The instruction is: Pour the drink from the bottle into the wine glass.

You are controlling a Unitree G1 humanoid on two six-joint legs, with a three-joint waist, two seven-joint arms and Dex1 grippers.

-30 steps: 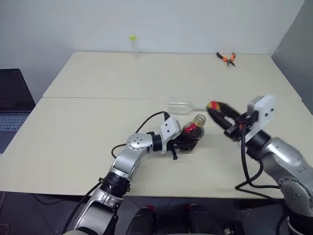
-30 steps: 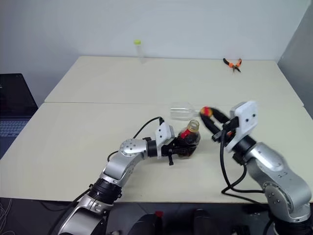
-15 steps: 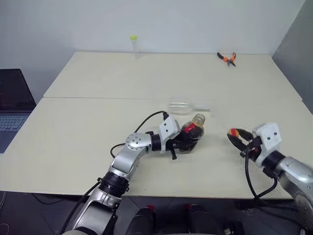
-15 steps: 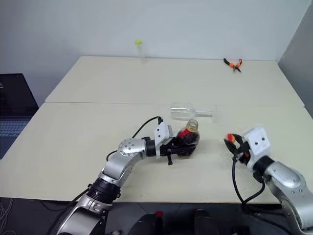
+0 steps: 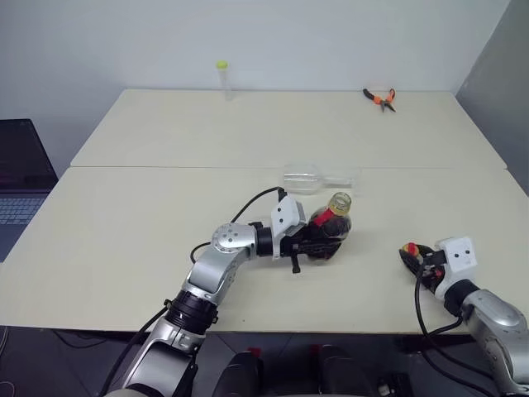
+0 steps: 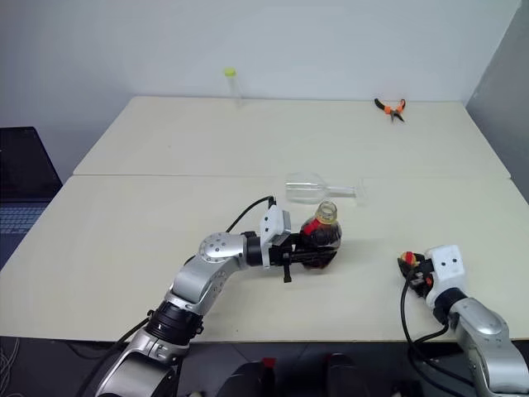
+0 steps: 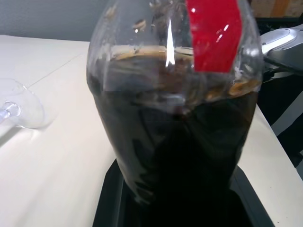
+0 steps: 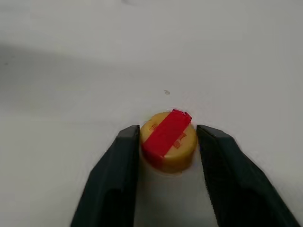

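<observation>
I should use my left gripper to set the bottle down near the table's seam (image 5: pixel 202 202), in the space between the laptop and the wine glass.
The bottle (image 5: pixel 331 228) stands near the table's middle, uncapped, with my left gripper (image 5: pixel 324 248) shut around its lower body from the left. The dark drink (image 7: pixel 175 156) fills it up to the shoulder, below the red label strip. Just behind it the wine glass (image 5: pixel 308 177) lies on its side, empty, foot pointing right. At the front right my right gripper (image 8: pixel 168 135) is low over the table. Its fingers press both sides of the yellow cap (image 8: pixel 168 140), which rests on the tabletop.
Orange-handled pliers (image 5: pixel 381 98) lie at the far right of the table. A thin clear tube with a yellow-green cap (image 5: pixel 223 76) stands at the far edge. A laptop (image 5: pixel 21 174) sits off the table's left side.
My right gripper has dropped from beside the bottle's mouth down and to the right, carrying the yellow cap to the tabletop. The left gripper has kept hold of the bottle, which has barely moved.
</observation>
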